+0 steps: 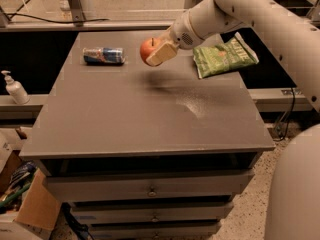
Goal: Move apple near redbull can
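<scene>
The gripper should release the apple, held a little above the table top, on the table (131,58), against the end of the redbull can that faces the green chip bag.
The red-orange apple (148,49) is held in my gripper (155,52), which is shut on it a little above the grey table top (145,114), toward the back middle. The cream-coloured finger (162,53) covers the apple's right side. The redbull can (103,55), blue and silver, lies on its side at the back left of the table, a short way left of the apple. My white arm (235,9) reaches in from the upper right.
A green crinkly chip bag (225,56) lies at the back right of the table, under the arm. A soap dispenser bottle (14,88) stands on a ledge to the left. Drawers (150,189) sit below the table top. A cardboard box (30,209) is on the floor at lower left.
</scene>
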Robot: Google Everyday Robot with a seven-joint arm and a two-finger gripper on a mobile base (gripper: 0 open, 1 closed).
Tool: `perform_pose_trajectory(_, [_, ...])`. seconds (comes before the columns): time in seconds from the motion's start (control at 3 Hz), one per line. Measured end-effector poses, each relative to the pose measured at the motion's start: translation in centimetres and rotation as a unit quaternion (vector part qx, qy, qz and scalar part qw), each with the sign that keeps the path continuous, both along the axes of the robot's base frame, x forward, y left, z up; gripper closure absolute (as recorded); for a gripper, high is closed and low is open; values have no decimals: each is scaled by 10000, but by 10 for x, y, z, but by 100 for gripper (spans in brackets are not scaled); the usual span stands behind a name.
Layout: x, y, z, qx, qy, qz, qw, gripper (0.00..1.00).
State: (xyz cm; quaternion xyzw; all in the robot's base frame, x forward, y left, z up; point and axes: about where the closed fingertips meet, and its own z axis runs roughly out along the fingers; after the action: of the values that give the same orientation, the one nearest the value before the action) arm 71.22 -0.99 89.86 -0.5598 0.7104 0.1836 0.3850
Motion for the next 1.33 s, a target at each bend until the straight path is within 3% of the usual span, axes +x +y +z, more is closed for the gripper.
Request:
perform_pose_trajectory(0.67, [43, 38, -12, 163, 36, 137, 9998, 100])
perform_pose_trajectory(1.33, [65, 62, -24, 360, 113, 274, 9989, 100])
